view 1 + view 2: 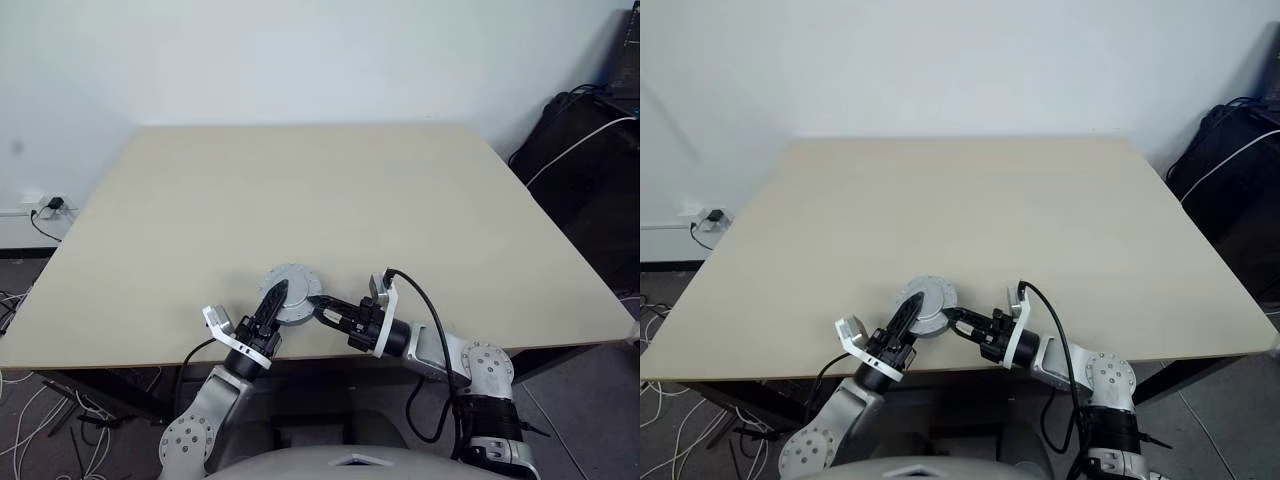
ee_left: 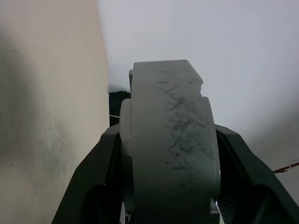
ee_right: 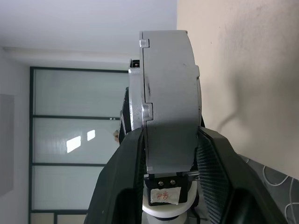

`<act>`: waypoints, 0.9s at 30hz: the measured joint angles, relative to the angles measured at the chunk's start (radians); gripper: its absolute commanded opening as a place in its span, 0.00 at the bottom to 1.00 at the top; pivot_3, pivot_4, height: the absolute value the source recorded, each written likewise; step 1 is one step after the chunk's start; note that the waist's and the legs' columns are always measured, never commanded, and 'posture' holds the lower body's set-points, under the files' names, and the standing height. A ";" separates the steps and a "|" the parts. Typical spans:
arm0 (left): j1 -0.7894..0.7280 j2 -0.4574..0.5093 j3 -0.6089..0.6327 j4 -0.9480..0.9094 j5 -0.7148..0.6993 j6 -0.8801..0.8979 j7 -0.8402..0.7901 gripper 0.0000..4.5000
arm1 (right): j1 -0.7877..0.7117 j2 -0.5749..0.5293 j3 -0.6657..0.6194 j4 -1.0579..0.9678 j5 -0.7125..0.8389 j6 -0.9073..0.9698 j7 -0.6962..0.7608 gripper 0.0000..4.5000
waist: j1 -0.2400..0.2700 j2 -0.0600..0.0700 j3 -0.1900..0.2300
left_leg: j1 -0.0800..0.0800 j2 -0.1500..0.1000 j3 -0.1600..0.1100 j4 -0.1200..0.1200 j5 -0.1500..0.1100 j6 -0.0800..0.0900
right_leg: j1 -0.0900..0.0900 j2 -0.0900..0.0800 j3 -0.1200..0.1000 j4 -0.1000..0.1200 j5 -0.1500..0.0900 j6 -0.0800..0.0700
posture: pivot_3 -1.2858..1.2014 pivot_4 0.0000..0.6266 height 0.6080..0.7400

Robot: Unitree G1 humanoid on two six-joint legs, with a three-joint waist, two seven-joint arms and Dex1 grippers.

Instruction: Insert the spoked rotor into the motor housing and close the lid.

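The motor housing will go down from my left gripper onto the bare beige table (image 1: pixel 256 248), a bit farther from the front edge.
A round silver-grey assembly is held just above the table's front edge, between both grippers. Its upper face is the lid (image 1: pixel 291 290), smooth with a small central hub, lying on the motor housing (image 3: pixel 170 70). My left gripper (image 1: pixel 272 300) comes at it from the near left. In the left wrist view its black fingers (image 2: pixel 110 154) press both sides of the grey body (image 2: pixel 168 107). My right gripper (image 1: pixel 322 305) reaches in from the near right, shut on the housing's edge (image 3: pixel 169 135). The spoked rotor is hidden.
The beige table (image 1: pixel 300 190) stretches away towards a white wall. Black equipment with cables (image 1: pixel 590 150) stands off the table's right side. A power strip (image 1: pixel 50 208) is mounted on the wall to the left.
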 measured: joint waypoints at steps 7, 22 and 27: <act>-0.002 0.000 -0.006 0.001 -0.001 -0.006 0.000 0.47 | 0.010 -0.026 0.040 -0.065 -0.055 -0.045 0.035 0.50 | 0.000 0.000 0.000 | 0.000 0.000 0.000 0.001 0.000 0.000 | 0.000 0.000 0.000 0.000 0.000 0.000 | 0.52 0.00 1.00; -0.026 0.000 0.019 0.028 0.107 -0.128 0.031 0.47 | 0.071 -0.148 0.072 -0.166 -0.170 -0.092 0.060 1.00 | 0.003 -0.001 0.000 | 0.000 0.000 0.000 0.002 0.000 0.001 | 0.000 0.000 0.000 0.000 0.000 0.000 | 0.52 0.00 1.00; -0.127 0.002 0.043 0.043 0.164 -0.217 0.072 0.47 | 0.072 -0.171 0.191 -0.215 -0.442 -0.247 0.105 1.00 | 0.006 -0.002 0.000 | 0.000 0.000 0.000 0.003 0.000 0.000 | 0.002 0.001 0.000 0.000 0.001 0.001 | 0.52 0.00 1.00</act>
